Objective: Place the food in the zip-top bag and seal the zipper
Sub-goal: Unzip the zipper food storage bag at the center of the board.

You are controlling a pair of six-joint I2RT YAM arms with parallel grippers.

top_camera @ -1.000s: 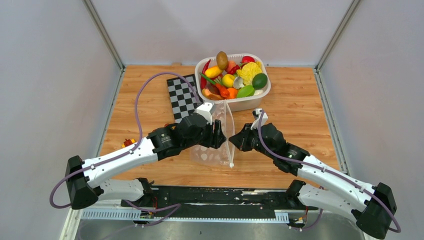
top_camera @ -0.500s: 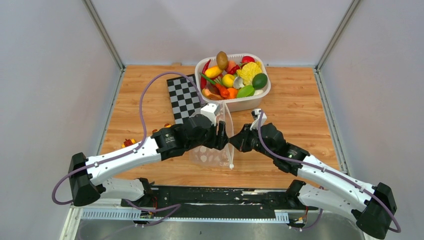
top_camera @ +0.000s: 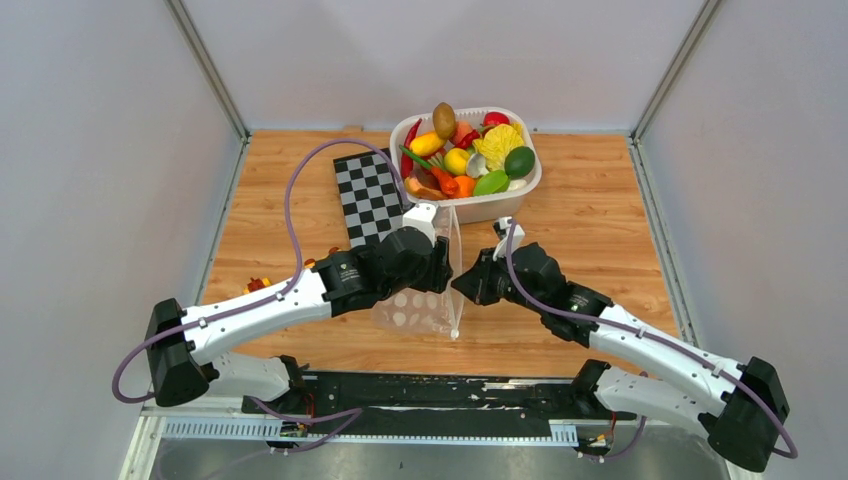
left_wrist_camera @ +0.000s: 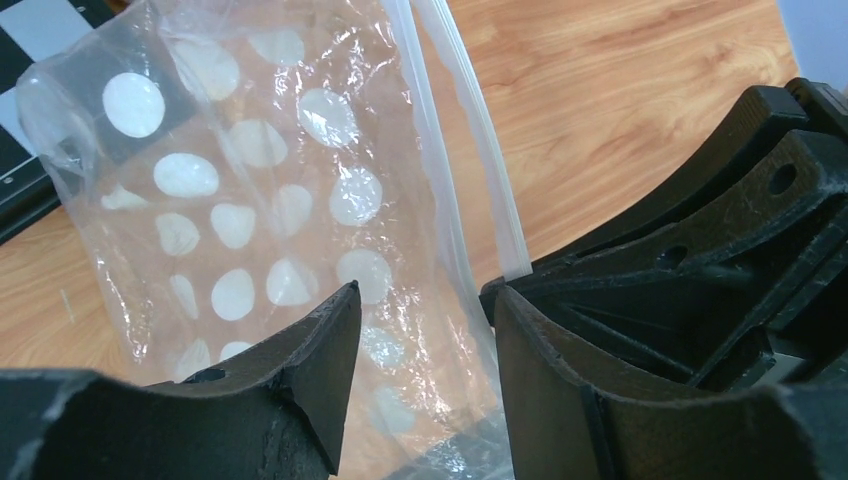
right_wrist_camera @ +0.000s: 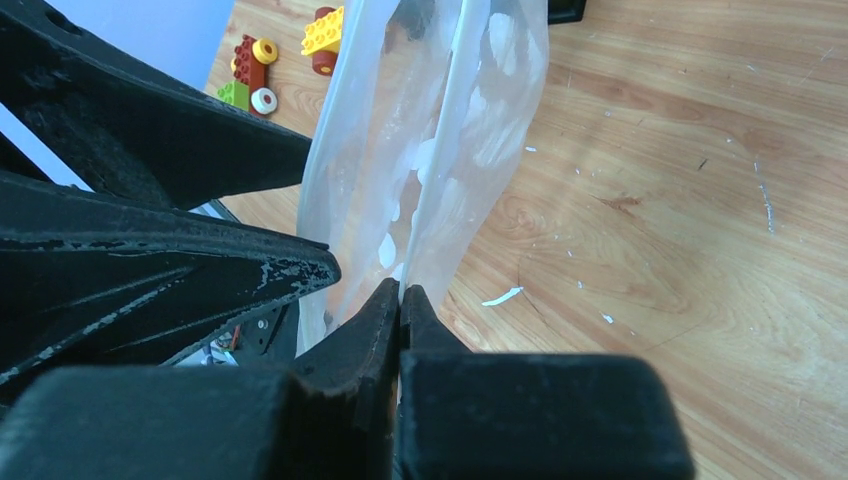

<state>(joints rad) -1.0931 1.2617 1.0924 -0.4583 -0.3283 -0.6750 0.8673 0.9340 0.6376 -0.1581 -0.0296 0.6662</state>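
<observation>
The edges of the zip-top bag sit close together, so the robot's left gripper needs to close on the dotted film's edge point(left_wrist_camera: 465, 285) and pull it away from the right gripper.
The zip-top bag point(top_camera: 425, 300) stands upright on the table between my two grippers, its mouth open toward the top and nothing visible inside. Its zipper point(top_camera: 459, 262) shows as a whitish strip along the right side. My right gripper point(right_wrist_camera: 400, 288) is shut on the bag's point(right_wrist_camera: 440, 140) near lip. My left gripper point(left_wrist_camera: 422, 295) is open and straddles the dotted film point(left_wrist_camera: 250, 210), with the zipper strips point(left_wrist_camera: 490, 170) running down to its right finger. In the top view, the left gripper point(top_camera: 443, 268) and right gripper point(top_camera: 458, 285) almost meet. The food point(top_camera: 465, 150) is piled in a white tub.
The white tub point(top_camera: 528, 190) stands at the back of the table, just behind the bag. A chessboard point(top_camera: 368, 195) lies left of the tub. Small toy brick cars point(top_camera: 258, 286) sit near the left arm and show in the right wrist view point(right_wrist_camera: 255, 75).
My right gripper and the bag have shifted slightly left. The left arm's jaws now straddle the bag's lip a little narrower.
</observation>
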